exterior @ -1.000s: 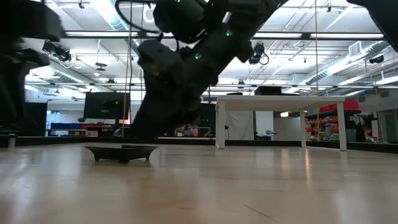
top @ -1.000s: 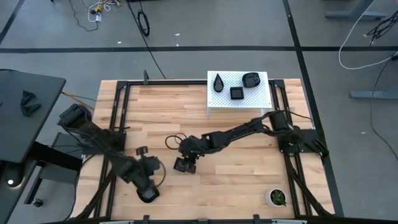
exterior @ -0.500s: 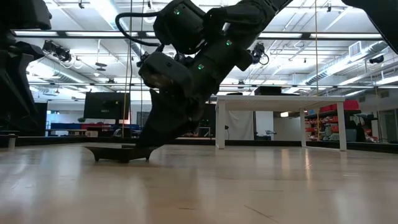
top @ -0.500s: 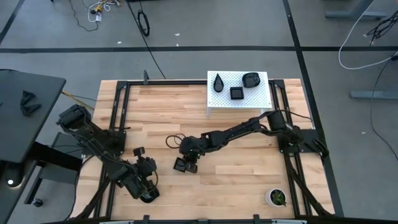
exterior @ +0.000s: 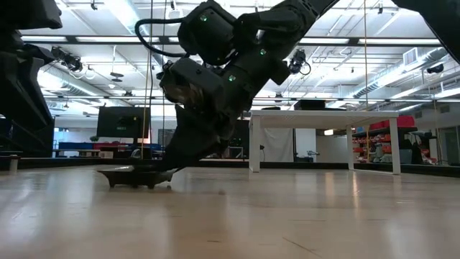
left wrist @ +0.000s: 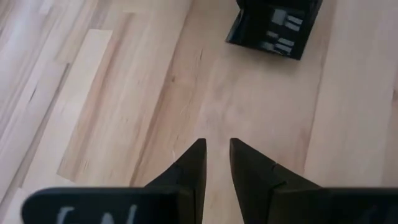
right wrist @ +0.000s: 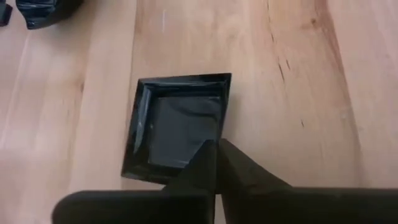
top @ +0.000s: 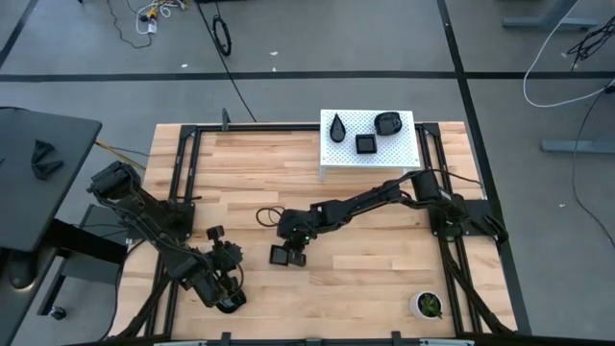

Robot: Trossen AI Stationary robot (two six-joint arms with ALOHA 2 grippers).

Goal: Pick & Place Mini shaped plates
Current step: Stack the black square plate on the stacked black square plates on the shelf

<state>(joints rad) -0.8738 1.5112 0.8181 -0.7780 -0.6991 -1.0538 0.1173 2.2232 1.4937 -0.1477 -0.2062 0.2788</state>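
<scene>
My right gripper should put the square black mini plate down so that it rests on the matching square plate on the white perforated stand [top: 366, 143].
A square black mini plate [right wrist: 177, 124] lies flat on the wooden table [top: 384, 259] near its middle, also seen as plate [top: 280, 256] and plate [exterior: 136, 176]. My right gripper [right wrist: 216, 149] reaches in from the right and is shut on its rim. Three more mini plates rest on a white perforated stand [top: 404, 144] at the far edge: a teardrop [top: 338, 126], a square [top: 365, 143] and a rounded one [top: 387, 123]. My left gripper [left wrist: 217, 149] hovers over bare wood at the near left, open by a narrow gap, nothing between its fingers. My right gripper pinches the square plate's rim [right wrist: 221, 124] close to one corner, one finger over the inside and one outside. The fingers slant down from the table's right side. The plate sits flat on the table [exterior: 140, 181].
A small white pot with a green plant [top: 428, 305] stands at the near right corner. Black frame rails [top: 183, 192] run along both sides of the table. Bare wood lies between the square plate and the stand.
My right gripper has shut onto the square plate's rim, sinking slightly; the plate stays flat on the table. My left arm's wrist has turned a little toward the table's left edge.
</scene>
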